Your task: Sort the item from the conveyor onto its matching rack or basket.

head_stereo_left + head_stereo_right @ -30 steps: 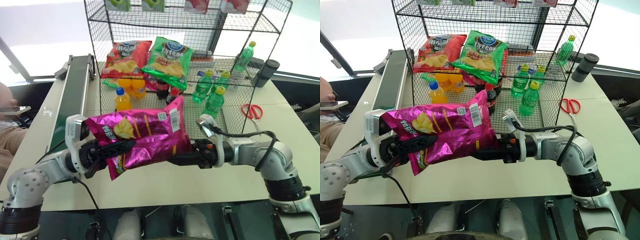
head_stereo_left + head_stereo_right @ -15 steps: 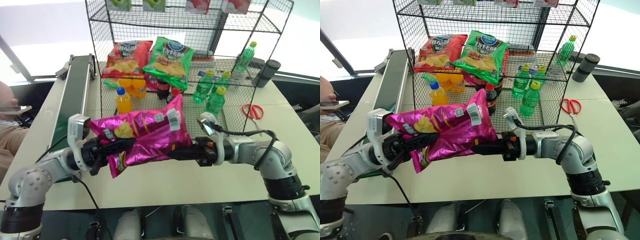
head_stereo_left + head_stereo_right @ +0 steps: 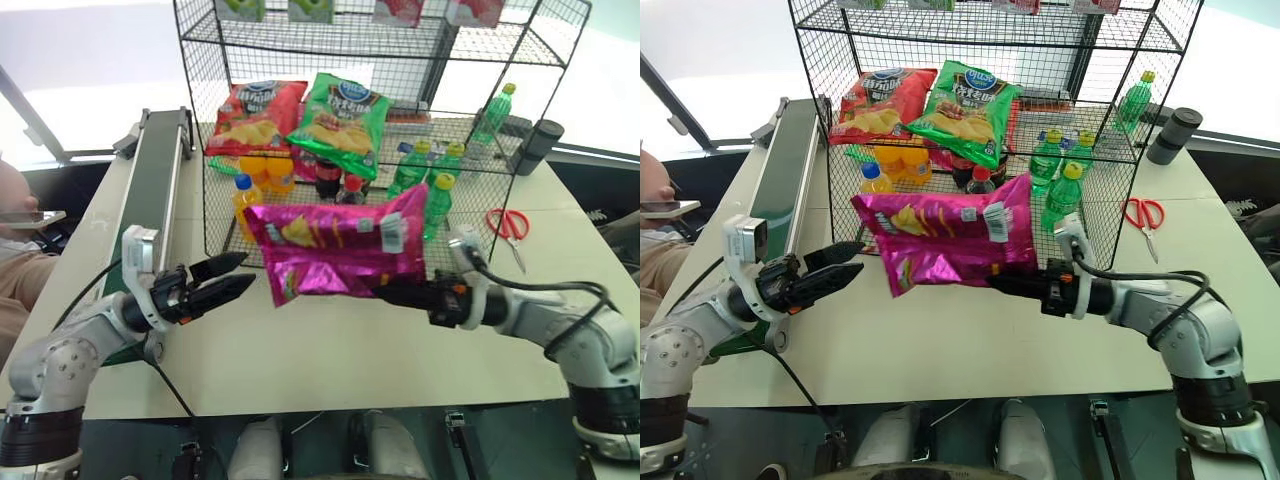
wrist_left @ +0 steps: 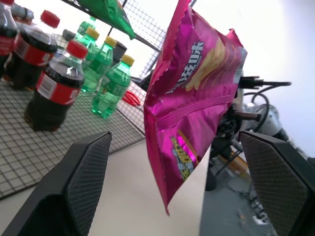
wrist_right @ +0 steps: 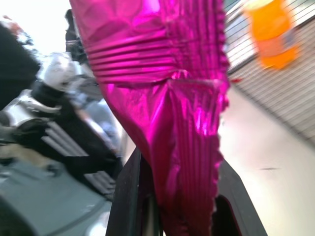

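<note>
The robot's right gripper will set the magenta-pink crisp bag down on the rack's middle level [image 3: 447, 137] next to the green bag.
The item, a glossy magenta-pink crisp bag [image 3: 335, 250], hangs in the air in front of the black wire rack [image 3: 452, 48], just before its lowest tier. My right gripper [image 3: 392, 292] is shut on the bag's lower right edge, and the right wrist view shows the crumpled foil [image 5: 170, 98] pinched between its fingers [image 5: 132, 196]. My left gripper [image 3: 243, 272] stands open to the left of the bag, apart from it, with nothing between its fingers [image 4: 88, 182]. The dark green conveyor [image 3: 150, 190] runs along the table's left side.
On the rack's middle tier lie a red bag [image 3: 252, 115] and a green bag [image 3: 340, 110]. Orange [image 3: 245, 195], cola [image 3: 327, 175] and green bottles [image 3: 410, 168] stand on the lowest tier. Red scissors [image 3: 508, 222] and a black cylinder [image 3: 540, 140] lie to the right. A person [image 3: 15, 230] sits at the left.
My left gripper has let go of the pink bag, opened and drawn back left. My right gripper has carried the bag to the right and slightly up.
</note>
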